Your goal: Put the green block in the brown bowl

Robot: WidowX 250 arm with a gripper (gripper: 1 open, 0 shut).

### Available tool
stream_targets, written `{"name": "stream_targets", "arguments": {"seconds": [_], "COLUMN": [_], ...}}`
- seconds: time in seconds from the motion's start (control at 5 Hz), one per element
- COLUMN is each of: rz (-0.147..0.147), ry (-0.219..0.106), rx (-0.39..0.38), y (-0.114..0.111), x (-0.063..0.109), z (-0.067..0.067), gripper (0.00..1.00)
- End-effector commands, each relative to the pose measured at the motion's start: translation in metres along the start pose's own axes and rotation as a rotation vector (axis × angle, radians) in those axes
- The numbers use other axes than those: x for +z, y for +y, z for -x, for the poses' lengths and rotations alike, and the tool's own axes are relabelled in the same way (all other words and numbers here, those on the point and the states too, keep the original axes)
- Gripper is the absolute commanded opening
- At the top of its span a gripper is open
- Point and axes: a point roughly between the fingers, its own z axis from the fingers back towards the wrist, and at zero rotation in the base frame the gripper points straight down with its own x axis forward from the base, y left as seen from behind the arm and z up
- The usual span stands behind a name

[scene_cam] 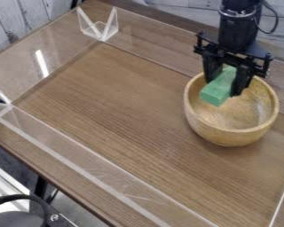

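Note:
Next, my gripper releases the green block on the middle of the brown bowl's light bottom (232,105).
The green block (220,89) hangs tilted between the black fingers of my gripper (231,80), which is shut on it. It sits over the left half of the brown bowl (223,133), about level with the rim and partly inside the opening. The bowl stands at the right side of the wooden table, and its light inside shows nothing else in it. The arm comes down from the top right.
Low clear acrylic walls (61,133) fence in the wooden tabletop (109,97). A clear plastic bracket (99,25) stands at the back left corner. The table's front edge drops off at the lower left.

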Motion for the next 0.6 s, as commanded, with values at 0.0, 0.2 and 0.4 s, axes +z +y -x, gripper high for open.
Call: {"name": "stream_targets", "arguments": {"seconds": [0.0,0.2,0.4], "rz": [0.016,0.033,0.049], "ry": [-0.061,-0.054,-0.045], "rx": [-0.003,0.000,0.005], "y": [-0.0043,-0.0070,-0.0086], "x": [0.0153,0.0119,0.0080], "z": [-0.0145,-0.0169,-0.0190], "gripper": [0.00,0.00,0.00]}}
